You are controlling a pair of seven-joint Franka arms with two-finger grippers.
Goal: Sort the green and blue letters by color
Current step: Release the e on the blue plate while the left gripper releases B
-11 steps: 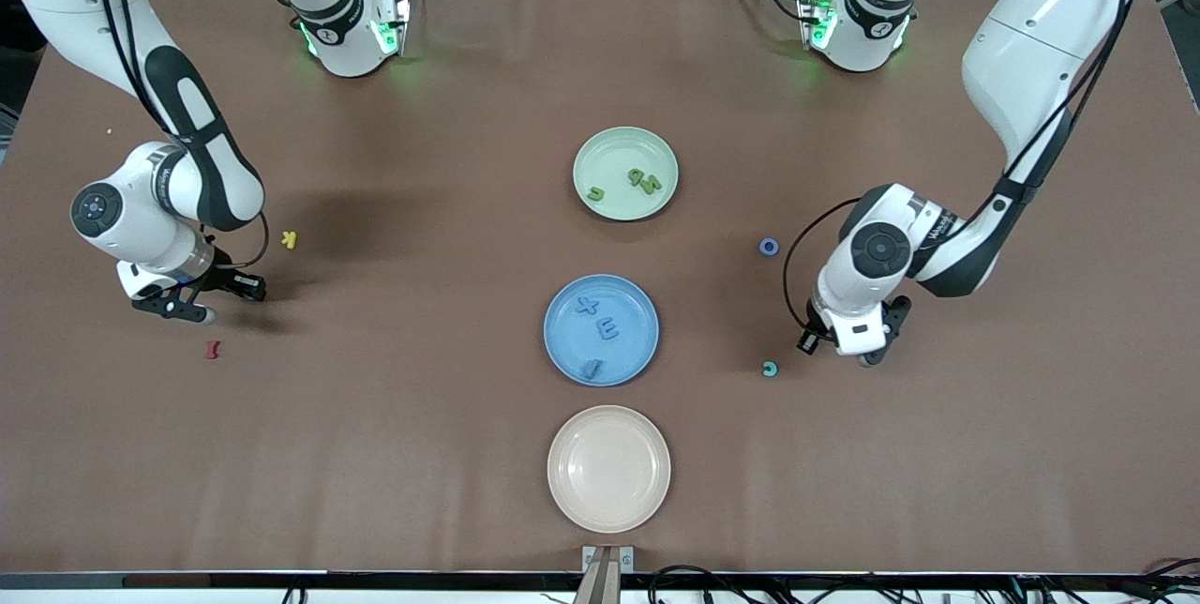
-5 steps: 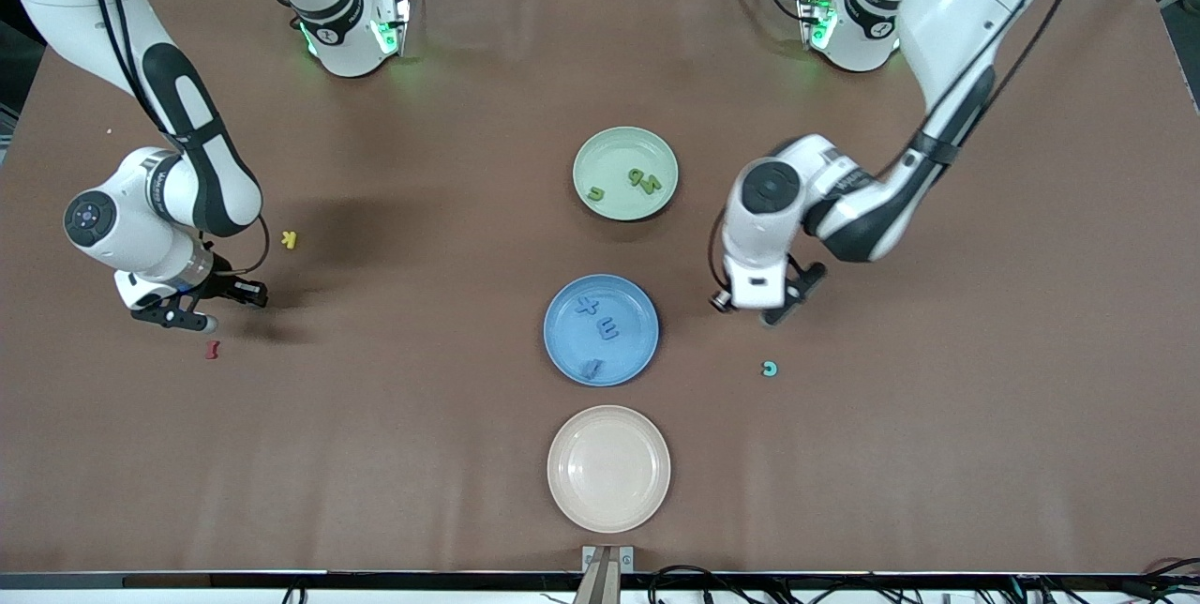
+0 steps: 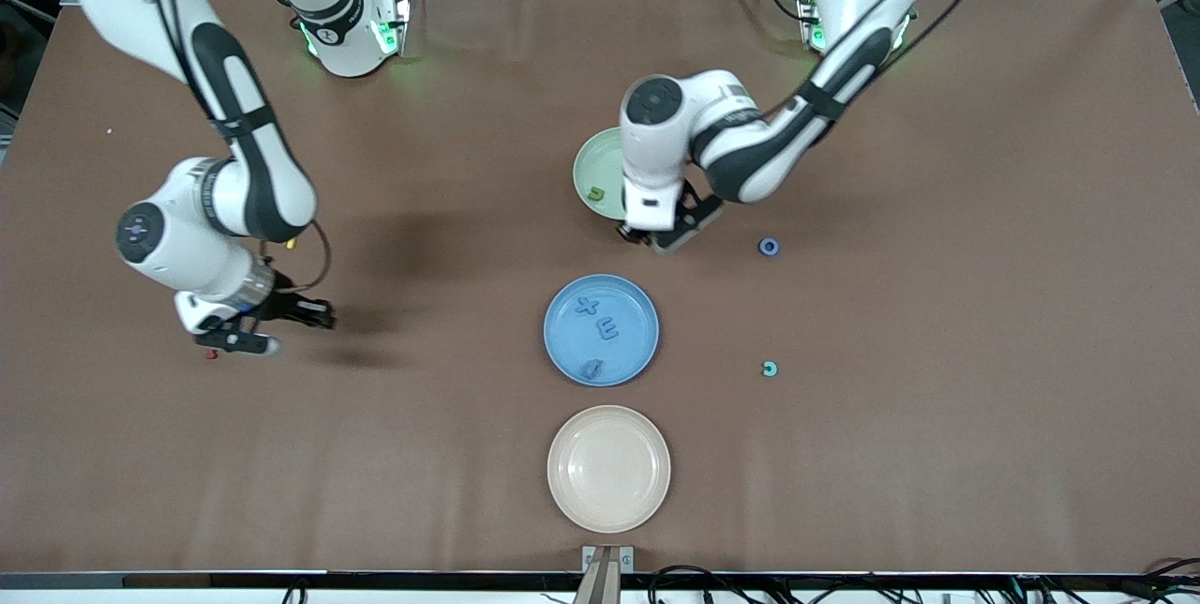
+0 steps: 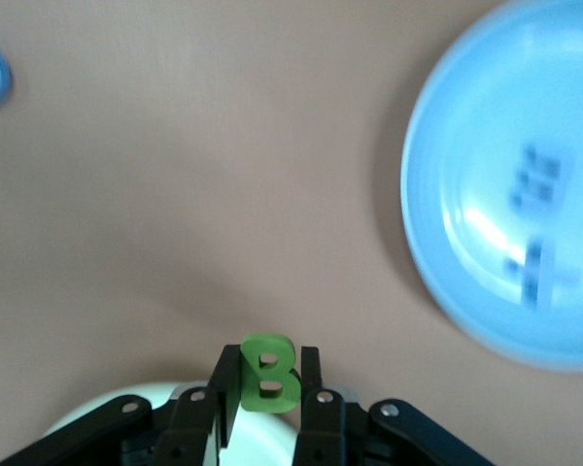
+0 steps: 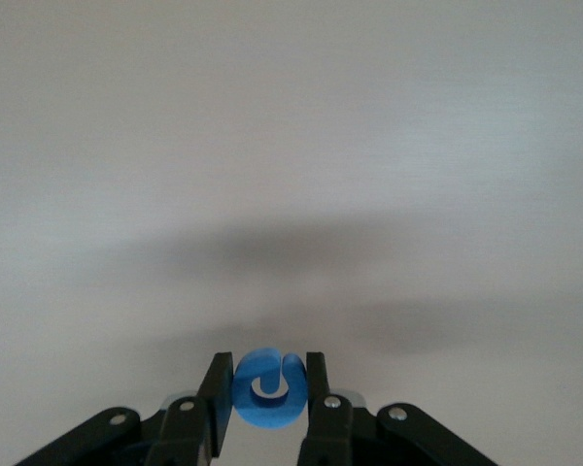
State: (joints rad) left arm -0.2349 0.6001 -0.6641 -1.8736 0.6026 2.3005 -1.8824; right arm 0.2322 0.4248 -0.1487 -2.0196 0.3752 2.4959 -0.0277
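Observation:
Next, my right gripper lets go of the round blue letter in the blue plate (image 3: 588, 332), close beside the blue E. The round letter is now low over bare table.
My left gripper (image 3: 661, 238) is shut on an olive-green B (image 4: 268, 374) and holds it over the edge of the pale green plate (image 3: 592, 163), which the arm partly hides. A green U (image 3: 594, 194) lies in that plate. The blue plate (image 3: 562, 355) holds a blue X (image 3: 588, 306), a blue E (image 3: 607, 331) and a third blue letter (image 3: 592, 367). My right gripper (image 3: 236, 339) is shut on a round blue letter (image 5: 269, 388), low over bare table toward the right arm's end. A blue ring letter (image 3: 769, 247) lies on the table toward the left arm's end.
A teal C (image 3: 770, 368) lies on the table, nearer the front camera than the blue ring. An empty white plate (image 3: 608, 468) sits nearest the camera. A dark red letter (image 3: 212, 354) peeks out beside my right gripper. A bit of the yellow K (image 3: 291, 245) shows by the right arm.
My left arm swung with the green B from beside the teal C to the green plate's edge. My right arm moved toward the plates with the blue letter.

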